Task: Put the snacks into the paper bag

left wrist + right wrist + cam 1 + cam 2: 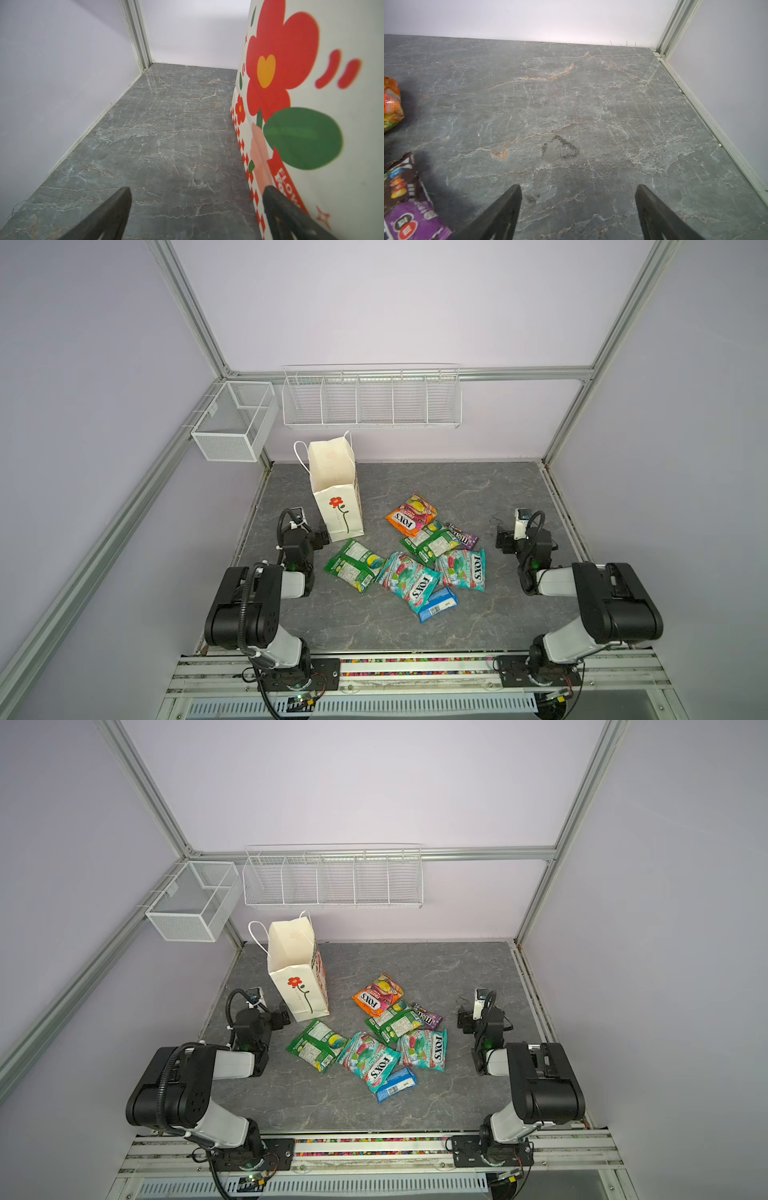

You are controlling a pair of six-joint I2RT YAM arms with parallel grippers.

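Note:
My left gripper is to close next on the top edge (312,481) of the white paper bag, on the side beside my left arm, near the red flower.
The white paper bag (334,489) with a red flower stands upright and open-topped at the back left of the grey table. The snacks lie loose mid-table: an orange packet (410,514), two green packets (355,566) (430,542), a small purple one (463,536), two teal ones (409,578) (463,568) and a blue bar (438,603). My left gripper (322,538) is open and empty low beside the bag's left side (311,104); one fingertip (274,195) is right up against it. My right gripper (578,186) is open over bare table, right of the purple packet (406,207).
A white wire basket (372,400) hangs on the back wall and a white mesh box (232,420) on the left frame rail. Walls and aluminium posts (675,27) close in the table on three sides. Both arm bases sit at the front edge.

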